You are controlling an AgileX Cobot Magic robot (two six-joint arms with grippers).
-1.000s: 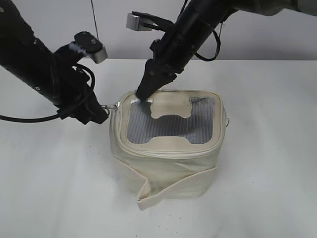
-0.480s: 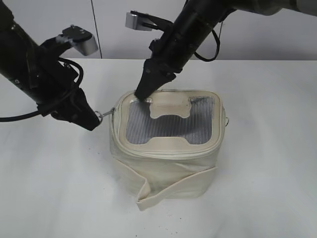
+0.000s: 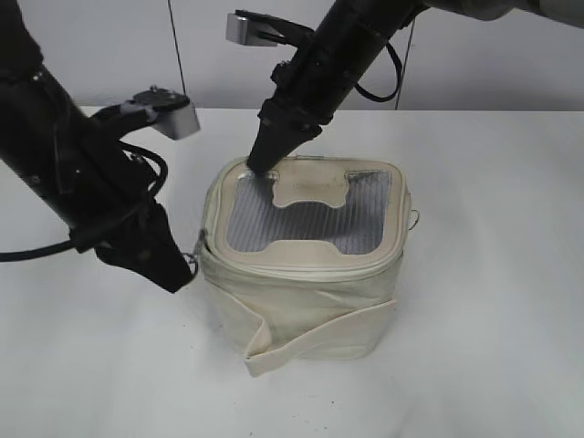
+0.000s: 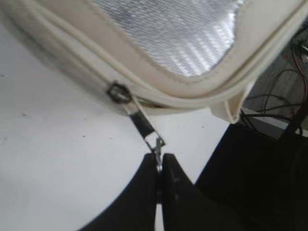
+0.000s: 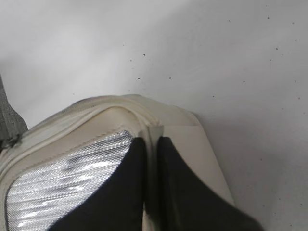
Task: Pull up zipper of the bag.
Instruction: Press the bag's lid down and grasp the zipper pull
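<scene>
Next, my left gripper releases the pull on the cream bag's front (image 3: 328, 312), between lid rim and loose strap.
The cream bag (image 3: 301, 301) stands mid-table, with a grey mesh top (image 3: 301, 226) and a cream patch (image 3: 310, 190). The zipper track (image 3: 292, 269) runs around the lid rim. Its silver slider (image 4: 119, 91) sits at the front left corner, and the pull (image 4: 144, 126) stretches out from it. My left gripper (image 3: 187, 267) is shut on the pull's ring, as the left wrist view (image 4: 159, 166) shows. My right gripper (image 3: 257, 166) rests on the lid's back left corner. It is shut on a cream fabric edge of the lid (image 5: 151, 139). A second ring shows at the bag's right side (image 3: 415, 219).
The loose strap (image 3: 274, 342) hangs folded across the bag's front. The bag stands on a white table (image 3: 493, 274) with a pale wall behind. In the left wrist view the table edge and dark cables (image 4: 269, 101) lie just beyond the bag.
My left gripper has moved toward the front, drawing the pull and slider along the bag's left rim to the front left corner. The bag shifted slightly left. The right gripper stayed on the lid.
</scene>
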